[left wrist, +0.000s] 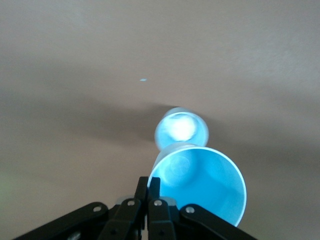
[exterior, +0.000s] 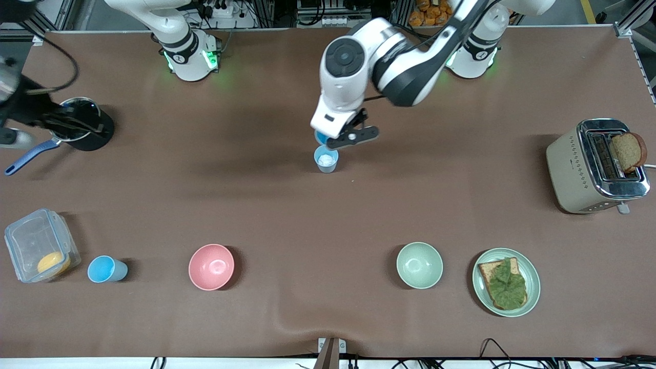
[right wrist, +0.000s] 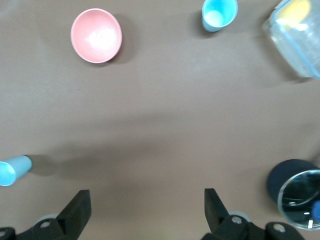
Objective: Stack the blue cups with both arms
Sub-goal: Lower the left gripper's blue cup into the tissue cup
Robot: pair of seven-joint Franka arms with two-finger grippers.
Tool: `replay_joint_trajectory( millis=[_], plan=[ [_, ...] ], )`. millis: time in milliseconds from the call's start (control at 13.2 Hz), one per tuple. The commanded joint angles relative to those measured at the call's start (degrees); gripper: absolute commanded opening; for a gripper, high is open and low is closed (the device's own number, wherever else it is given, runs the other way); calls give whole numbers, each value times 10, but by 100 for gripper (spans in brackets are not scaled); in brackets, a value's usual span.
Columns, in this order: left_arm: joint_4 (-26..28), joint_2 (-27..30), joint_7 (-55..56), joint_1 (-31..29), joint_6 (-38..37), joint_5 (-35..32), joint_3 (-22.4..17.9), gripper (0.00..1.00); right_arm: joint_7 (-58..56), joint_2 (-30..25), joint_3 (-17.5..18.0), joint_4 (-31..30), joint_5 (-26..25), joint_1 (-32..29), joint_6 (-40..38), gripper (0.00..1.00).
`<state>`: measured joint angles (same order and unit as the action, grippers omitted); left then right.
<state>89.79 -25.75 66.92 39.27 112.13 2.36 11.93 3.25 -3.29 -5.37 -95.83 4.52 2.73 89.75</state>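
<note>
Next, my left gripper lets go of the bright sky-blue cup inside the pale blue cup [exterior: 326, 154] [left wrist: 181, 128] with the whitish inside.
My left gripper [exterior: 330, 139] hangs over the middle of the table, shut on the rim of a bright sky-blue cup [exterior: 321, 137]. In the left wrist view the fingers [left wrist: 150, 189] pinch that cup's [left wrist: 200, 182] wall. Just under it stands a pale blue cup [exterior: 326, 159] with a whitish inside, upright on the table; it also shows in the left wrist view [left wrist: 181, 128]. Another sky-blue cup [exterior: 106, 269] stands beside the clear container and shows in the right wrist view [right wrist: 219, 12]. My right gripper [right wrist: 147, 200] is open and empty, up over the table by the black pot [exterior: 82, 123].
A clear container [exterior: 40, 245] with a yellow thing, a pink bowl [exterior: 211, 266], a green bowl [exterior: 419, 265] and a plate [exterior: 533, 279] with a sandwich stand along the table's edge nearest the front camera. A toaster [exterior: 594, 166] holding bread stands at the left arm's end.
</note>
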Motion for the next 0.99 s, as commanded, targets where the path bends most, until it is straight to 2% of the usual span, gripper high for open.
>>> replay_joint_trajectory(
  millis=[0,228,456,911],
  plan=[
    [-16,-41,32,19,30,-10,-3,0,-10,-1,15,6,-11,-11,-9,100],
    [8,-41,29,17,47,-10,-3,0,-10,12,15,16,-10,-7,5,100],
    [29,-24,28,17,46,-11,-3,0,-11,57,16,74,-7,-8,0,100],
    [50,-7,22,14,48,-35,-3,0,-17,63,15,71,-8,-14,-6,100]
  ],
)
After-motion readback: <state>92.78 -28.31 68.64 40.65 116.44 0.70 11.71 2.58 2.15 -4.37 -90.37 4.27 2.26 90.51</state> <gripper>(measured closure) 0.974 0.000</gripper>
